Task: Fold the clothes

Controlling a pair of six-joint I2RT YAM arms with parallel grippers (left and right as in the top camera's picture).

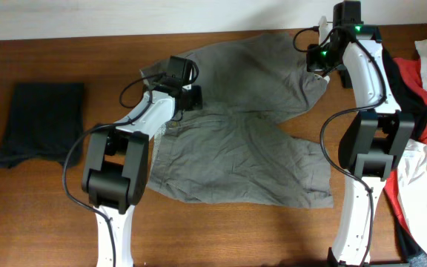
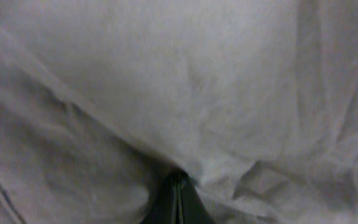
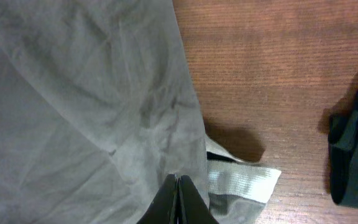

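I need to lift my empty left gripper off the grey-khaki trousers next. It should then open above them, near the pale strip of cloth [image 1: 173,124] along the trousers' side edge.
The large grey-khaki trousers [image 1: 236,148] lie spread across the middle of the wooden table [image 1: 35,215]. My left gripper [image 1: 191,99] is at their upper left part. In the left wrist view its fingers [image 2: 178,177] are shut and empty, with the grey fabric [image 2: 197,81] close beneath the tips. My right gripper [image 1: 319,68] is at the trousers' upper right corner. In the right wrist view its fingers [image 3: 178,179] are shut and empty above the fabric, beside a flipped-up piece of pale lining [image 3: 244,182].
A folded black garment [image 1: 39,122] lies at the far left. A pile of red, black and white clothes [image 1: 421,111] sits at the right edge behind the right arm. A dark cloth [image 3: 353,155] shows at the right of the right wrist view.
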